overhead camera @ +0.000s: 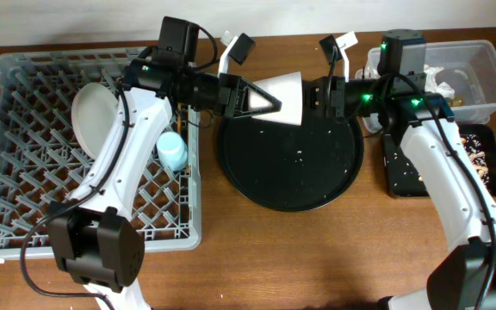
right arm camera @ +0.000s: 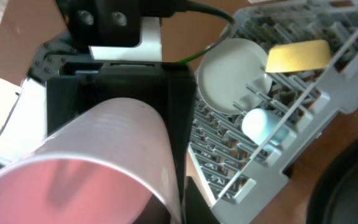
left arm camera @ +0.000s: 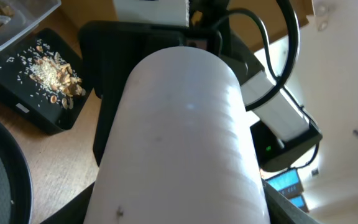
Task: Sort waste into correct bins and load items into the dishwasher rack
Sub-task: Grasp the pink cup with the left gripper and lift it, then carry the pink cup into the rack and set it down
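Observation:
The pink cup, now hanging above the large black tray, will be let go by my left gripper in the dishwasher rack (overhead camera: 145,194) in front of the light blue cup.
The pink cup (overhead camera: 287,96) hangs on its side above the large round black tray (overhead camera: 291,176), between both grippers. My left gripper (overhead camera: 267,96) is shut around its narrow end; the cup fills the left wrist view (left arm camera: 179,137). My right gripper (overhead camera: 314,95) pinches the rim of the cup's open end, whose pink inside shows in the right wrist view (right arm camera: 98,168). The dishwasher rack (overhead camera: 24,172) at left holds the grey plate (overhead camera: 93,112), the light blue cup (overhead camera: 173,151) and the yellow sponge (right arm camera: 297,56). The chopsticks and the spoon are out of view.
The clear tub (overhead camera: 489,56) with white napkins (overhead camera: 442,82) stands at the back right. The flat black tray (overhead camera: 403,172) with tan scraps (overhead camera: 476,155) lies in front of it. The left arm reaches over the rack's right edge.

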You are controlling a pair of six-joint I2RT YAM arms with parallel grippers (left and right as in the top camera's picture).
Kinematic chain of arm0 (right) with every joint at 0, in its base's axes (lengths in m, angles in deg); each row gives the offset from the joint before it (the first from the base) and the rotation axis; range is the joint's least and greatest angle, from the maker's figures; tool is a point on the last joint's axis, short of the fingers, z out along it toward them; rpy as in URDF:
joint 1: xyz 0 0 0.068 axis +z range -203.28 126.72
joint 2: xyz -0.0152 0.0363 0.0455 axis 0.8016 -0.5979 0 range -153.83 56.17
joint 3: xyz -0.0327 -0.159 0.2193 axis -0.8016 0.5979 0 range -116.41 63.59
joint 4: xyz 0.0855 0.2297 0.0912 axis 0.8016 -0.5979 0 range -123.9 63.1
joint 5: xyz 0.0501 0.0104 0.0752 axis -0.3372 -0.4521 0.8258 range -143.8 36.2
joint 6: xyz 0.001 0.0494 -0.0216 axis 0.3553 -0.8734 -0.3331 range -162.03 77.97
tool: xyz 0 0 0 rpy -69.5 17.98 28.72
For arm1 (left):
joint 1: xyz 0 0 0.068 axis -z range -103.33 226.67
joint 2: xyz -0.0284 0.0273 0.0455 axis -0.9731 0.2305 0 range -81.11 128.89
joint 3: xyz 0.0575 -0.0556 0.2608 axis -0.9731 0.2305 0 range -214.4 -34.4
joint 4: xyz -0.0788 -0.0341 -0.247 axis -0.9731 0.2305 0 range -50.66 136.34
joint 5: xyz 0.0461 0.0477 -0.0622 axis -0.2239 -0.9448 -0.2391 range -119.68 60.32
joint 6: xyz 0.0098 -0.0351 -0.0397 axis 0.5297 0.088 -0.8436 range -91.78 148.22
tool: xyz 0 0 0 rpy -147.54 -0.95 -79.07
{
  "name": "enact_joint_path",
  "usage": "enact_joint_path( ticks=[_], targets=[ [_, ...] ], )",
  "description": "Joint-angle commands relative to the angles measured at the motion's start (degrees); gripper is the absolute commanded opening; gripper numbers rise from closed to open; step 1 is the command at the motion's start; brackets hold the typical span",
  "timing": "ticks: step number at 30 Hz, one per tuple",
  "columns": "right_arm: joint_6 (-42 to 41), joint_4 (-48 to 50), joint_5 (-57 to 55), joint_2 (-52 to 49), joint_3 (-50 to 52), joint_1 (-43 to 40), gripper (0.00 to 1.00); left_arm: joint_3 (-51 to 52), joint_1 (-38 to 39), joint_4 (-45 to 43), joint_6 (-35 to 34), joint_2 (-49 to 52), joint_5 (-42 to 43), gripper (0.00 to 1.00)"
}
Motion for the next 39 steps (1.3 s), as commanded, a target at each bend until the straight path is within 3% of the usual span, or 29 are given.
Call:
enact_joint_path(
  ticks=[1, 6, 10, 12, 13, 14, 18, 21, 24, 26, 32, 39],
  targets=[
    [-0.11, -0.11, -1.55, 0.26, -0.68, 0.66, 0.29, -0.63, -0.07, -0.13, 0.66, 0.42, 0.9, 0.39],
    [-0.09, -0.2, -2.25, 0.26, -0.66, 0.24, 0.59, -0.81, -1.2, -2.05, 0.61, 0.39, 1.55, 0.24],
    [-0.07, -3.06, -6.73, 0.26, -0.66, -4.2, 0.68, -0.81, -5.86, -1.99, 0.63, 0.26, 1.46, 0.19],
    [-0.04, -10.8, -15.8, 0.26, -0.66, -7.82, 0.7, -0.81, -8.79, -1.95, 0.61, -0.79, -2.29, 0.14],
    [0.09, -14.25, -20.09, 0.22, -0.66, -8.83, 0.72, -0.81, -9.86, -1.75, 0.61, -1.79, -6.16, 0.14],
    [1.6, -20.41, -28.22, 0.22, -0.66, -9.64, 0.73, -0.81, -11.39, -0.11, 0.63, -4.35, -15.78, 0.14],
    [2.12, -26.6, -40.17, 0.22, -0.66, -9.05, 0.73, -0.81, -12.37, 8.5, 0.66, -13.09, -46.8, 0.15],
    [2.1, -27.3, -45.77, 0.2, -0.63, -8.24, 0.74, -0.81, -12.37, 23.76, -0.87, -19.96, -73.46, 0.15],
    [2.1, -27.5, -47.04, -0.04, -0.63, -8.24, 0.74, -0.35, -12.37, 35.63, -5.64, -20.15, -84.85, 0.15],
    [2.12, -27.89, -47.65, -0.2, -0.61, -8.24, 0.74, 2.93, -12.37, 38.88, -10.58, -20.04, -91.51, 0.15],
    [3.19, -29.86, -49.16, -0.22, -0.59, -8.24, 0.74, 21.38, -12.37, 32.52, -14.82, -20.04, -92.41, 0.15],
    [3.19, -30.53, -49.86, -0.22, -0.59, -8.24, 0.74, 33.68, -12.37, 21.11, -14.8, -19.98, -92.43, 0.16]
  ],
)
